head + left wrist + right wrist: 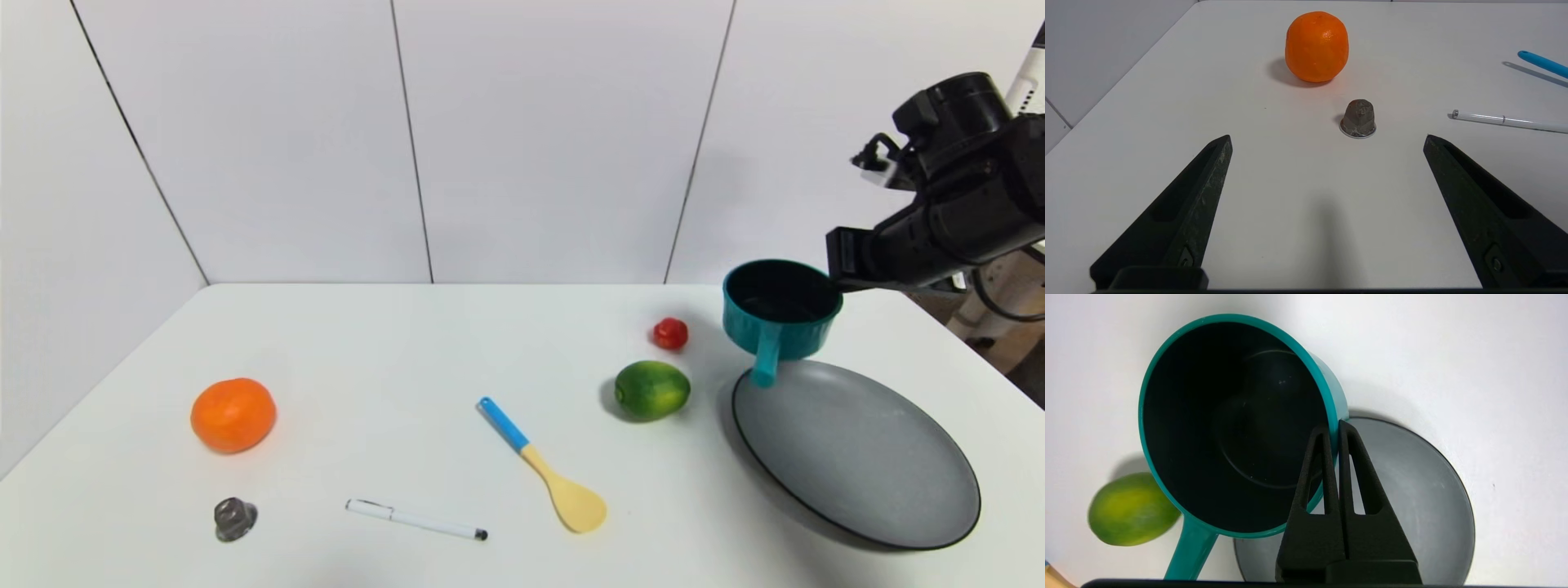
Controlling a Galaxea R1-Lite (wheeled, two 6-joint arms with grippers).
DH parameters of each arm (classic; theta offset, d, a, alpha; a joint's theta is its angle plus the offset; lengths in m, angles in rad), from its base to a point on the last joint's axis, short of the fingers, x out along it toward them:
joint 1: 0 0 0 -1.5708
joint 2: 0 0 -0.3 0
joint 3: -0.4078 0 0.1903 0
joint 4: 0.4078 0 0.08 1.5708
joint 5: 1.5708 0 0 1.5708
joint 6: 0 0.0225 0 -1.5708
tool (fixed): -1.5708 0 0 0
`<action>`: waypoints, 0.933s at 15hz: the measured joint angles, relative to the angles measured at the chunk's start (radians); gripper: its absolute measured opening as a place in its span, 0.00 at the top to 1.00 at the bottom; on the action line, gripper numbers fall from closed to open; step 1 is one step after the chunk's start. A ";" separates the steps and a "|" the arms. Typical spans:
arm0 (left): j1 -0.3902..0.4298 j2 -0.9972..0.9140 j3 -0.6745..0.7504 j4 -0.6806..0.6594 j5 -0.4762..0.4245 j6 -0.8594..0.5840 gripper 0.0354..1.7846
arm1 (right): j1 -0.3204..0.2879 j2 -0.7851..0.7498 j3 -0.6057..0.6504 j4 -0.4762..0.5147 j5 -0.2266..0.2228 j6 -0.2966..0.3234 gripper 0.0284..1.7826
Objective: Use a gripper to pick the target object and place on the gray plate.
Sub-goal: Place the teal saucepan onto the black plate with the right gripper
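Observation:
Next, my right gripper lets go of the teal saucepan on the gray plate's far half point(839, 425) point(1330, 510), toward the lime.
The teal saucepan point(780, 314) hangs in the air above the far left edge of the gray plate point(865, 457), its short handle pointing toward me. My right gripper point(837, 282) is shut on the pan's rim, one finger inside and one outside. In the right wrist view the gripper point(1334, 430) pinches the teal rim of the pan point(1233, 424), with the plate point(1412, 490) below it. My left gripper point(1327, 139) is open and empty over the near left of the table, out of the head view.
A lime point(651, 389) and a small red fruit point(670, 333) lie left of the plate. A blue-handled beige spoon point(543, 465), a white pen point(415, 519), an orange point(233, 414) and a grey capsule point(235, 518) lie farther left.

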 joint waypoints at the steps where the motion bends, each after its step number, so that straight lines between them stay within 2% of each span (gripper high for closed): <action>1: 0.000 0.000 0.000 0.000 0.000 0.000 0.06 | -0.025 -0.010 0.026 0.000 0.026 -0.002 0.98; 4: 0.000 0.000 0.000 0.000 0.000 0.000 0.06 | -0.066 -0.047 0.113 -0.001 0.070 -0.007 0.98; 6: 0.000 0.000 0.000 0.000 0.000 0.000 0.06 | -0.082 -0.075 0.169 -0.001 0.121 -0.010 0.98; 12: 0.000 0.000 0.000 0.000 0.000 0.000 0.06 | -0.138 -0.126 0.290 -0.010 0.141 -0.021 0.98; 14: 0.000 0.000 0.000 0.000 0.000 0.000 0.06 | -0.166 -0.131 0.308 -0.011 0.165 -0.026 0.98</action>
